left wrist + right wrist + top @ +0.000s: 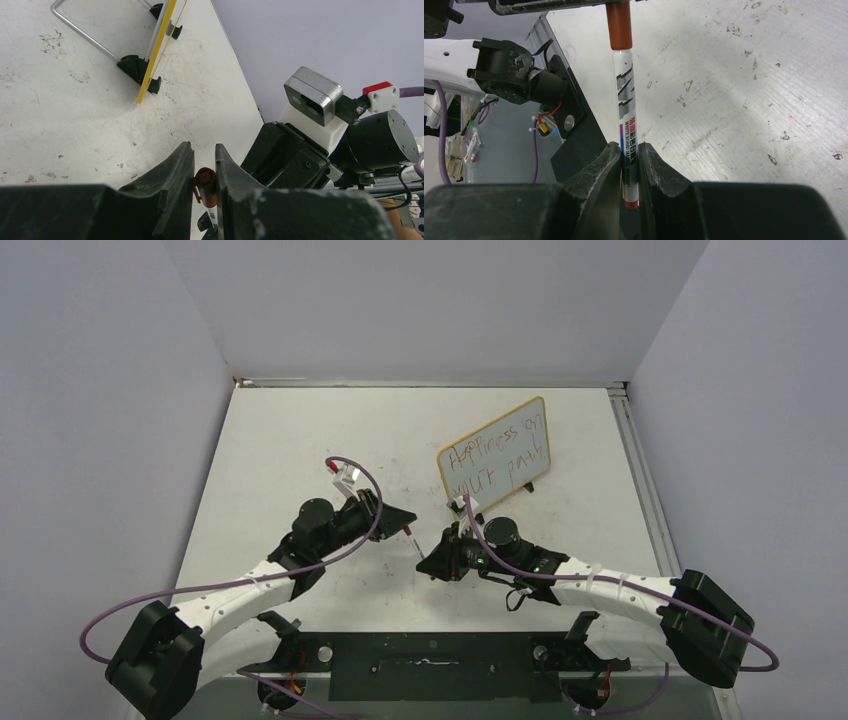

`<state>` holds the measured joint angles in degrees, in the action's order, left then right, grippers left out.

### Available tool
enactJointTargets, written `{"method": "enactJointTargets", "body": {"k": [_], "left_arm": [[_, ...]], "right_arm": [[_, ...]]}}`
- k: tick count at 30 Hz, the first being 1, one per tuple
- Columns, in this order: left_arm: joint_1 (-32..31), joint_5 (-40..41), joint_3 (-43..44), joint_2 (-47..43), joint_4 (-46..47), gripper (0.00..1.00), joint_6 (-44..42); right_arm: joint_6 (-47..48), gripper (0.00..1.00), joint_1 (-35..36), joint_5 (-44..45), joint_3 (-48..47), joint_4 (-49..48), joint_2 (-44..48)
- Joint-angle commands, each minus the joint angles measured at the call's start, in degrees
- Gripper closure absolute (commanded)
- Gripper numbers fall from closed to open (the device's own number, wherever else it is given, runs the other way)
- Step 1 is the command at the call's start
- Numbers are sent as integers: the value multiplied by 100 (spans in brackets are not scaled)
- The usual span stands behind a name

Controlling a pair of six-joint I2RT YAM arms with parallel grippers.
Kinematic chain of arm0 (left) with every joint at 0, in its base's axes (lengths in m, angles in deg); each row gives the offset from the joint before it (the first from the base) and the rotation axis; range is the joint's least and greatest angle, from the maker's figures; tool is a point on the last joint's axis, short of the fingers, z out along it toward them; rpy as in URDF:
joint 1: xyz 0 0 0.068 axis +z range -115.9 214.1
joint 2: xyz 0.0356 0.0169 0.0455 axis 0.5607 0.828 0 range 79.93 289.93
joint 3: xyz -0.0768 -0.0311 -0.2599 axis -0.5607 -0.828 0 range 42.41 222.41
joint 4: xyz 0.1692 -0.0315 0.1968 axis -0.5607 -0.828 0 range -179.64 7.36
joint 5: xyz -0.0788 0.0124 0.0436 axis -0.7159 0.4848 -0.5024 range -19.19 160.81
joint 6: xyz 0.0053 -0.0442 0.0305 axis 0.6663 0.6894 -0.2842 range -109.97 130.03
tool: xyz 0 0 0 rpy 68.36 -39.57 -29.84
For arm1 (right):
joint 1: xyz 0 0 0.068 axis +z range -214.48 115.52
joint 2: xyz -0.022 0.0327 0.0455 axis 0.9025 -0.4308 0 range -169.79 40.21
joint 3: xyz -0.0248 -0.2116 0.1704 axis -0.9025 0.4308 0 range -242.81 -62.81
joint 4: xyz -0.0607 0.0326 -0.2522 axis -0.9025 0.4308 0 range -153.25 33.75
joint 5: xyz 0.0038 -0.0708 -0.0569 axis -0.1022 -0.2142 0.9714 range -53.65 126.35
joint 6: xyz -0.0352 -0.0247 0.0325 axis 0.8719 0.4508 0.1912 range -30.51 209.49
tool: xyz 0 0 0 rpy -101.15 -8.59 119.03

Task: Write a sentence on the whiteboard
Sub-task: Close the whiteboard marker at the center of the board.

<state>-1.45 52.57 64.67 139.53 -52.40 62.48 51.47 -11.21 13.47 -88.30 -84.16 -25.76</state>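
Observation:
The robot's right gripper should set the whiteboard marker, now held between both grippers above the table, down on the white table [446, 540] [835, 136] beside the whiteboard's nearest corner.
The whiteboard [492, 453] stands tilted at the back right of centre, and the sentence [497, 456] is on it in thin red words in two lines. In the left wrist view its yellow frame [158, 47] shows edge-on with black feet. A whiteboard marker [414, 543] lies between both grippers above the table. My left gripper [408, 528] is shut on its red cap [206, 181]. My right gripper [429, 562] is shut on the white barrel [626, 107]. In the right wrist view the cap [618, 25] sits on the barrel's end.
The board's wire stand [80, 31] rests on the scuffed white table. A metal rail [640, 480] runs along the table's right edge. A black base plate [430, 665] lies at the near edge between the arm bases. Grey walls close in three sides.

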Motion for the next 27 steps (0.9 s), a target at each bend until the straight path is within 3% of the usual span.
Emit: {"method": "enactJointTargets", "body": {"k": [1,27], "left_arm": [[-202,-195,-176,-254,114,100,-226],[-1298,427,-702,-135,504,100,-40]], "right_arm": [[-178,95,-312,425,-271,-162,238],[39,95,-354,976,-318,-380,860]]}}
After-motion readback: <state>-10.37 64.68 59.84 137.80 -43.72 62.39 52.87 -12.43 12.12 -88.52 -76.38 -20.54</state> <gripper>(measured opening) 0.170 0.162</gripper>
